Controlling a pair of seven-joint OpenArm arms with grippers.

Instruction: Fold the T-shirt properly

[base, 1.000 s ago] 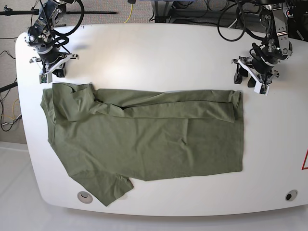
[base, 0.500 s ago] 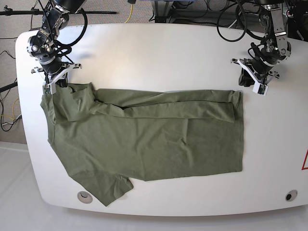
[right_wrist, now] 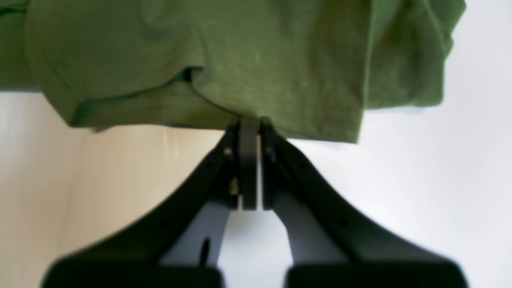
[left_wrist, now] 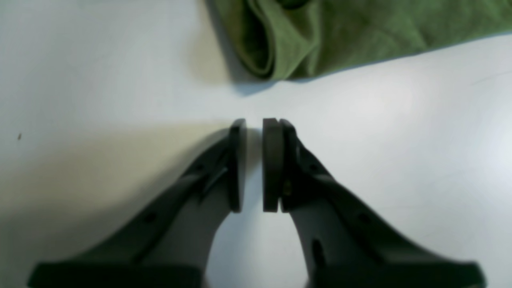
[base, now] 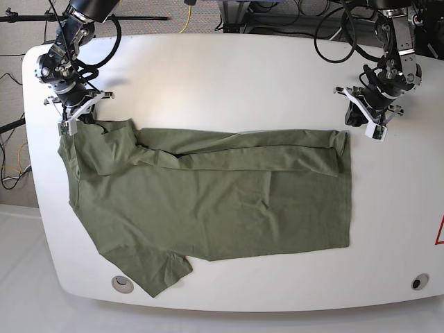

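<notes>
Next, my right gripper opens and grabs the T-shirt by that corner (right_wrist: 353, 136), because its shut fingers touch the hem inward of the T-shirt's corner.
The olive-green T-shirt (base: 208, 201) lies flat on the white table, its upper edge folded over along the far side. My right gripper (base: 68, 122) is at the shirt's far left corner. In the right wrist view that gripper (right_wrist: 250, 122) is shut, its tips touching the hem of the T-shirt (right_wrist: 240, 52), with no cloth visibly clamped. My left gripper (base: 365, 118) hovers just beyond the far right corner. In the left wrist view the left gripper (left_wrist: 252, 124) is all but shut, only a thin slit between empty pads. The T-shirt's folded corner (left_wrist: 276, 44) lies a short way ahead of it.
The white table (base: 229, 76) has rounded corners, and a round hole near each front corner (base: 123, 282) (base: 419, 282). Cables and stands crowd the space behind the far edge. A red marking (base: 440, 232) sits at the right edge.
My right gripper came down from behind the shirt to its far left corner. My left gripper's jaws closed from wide apart to nearly together, staying near the far right corner.
</notes>
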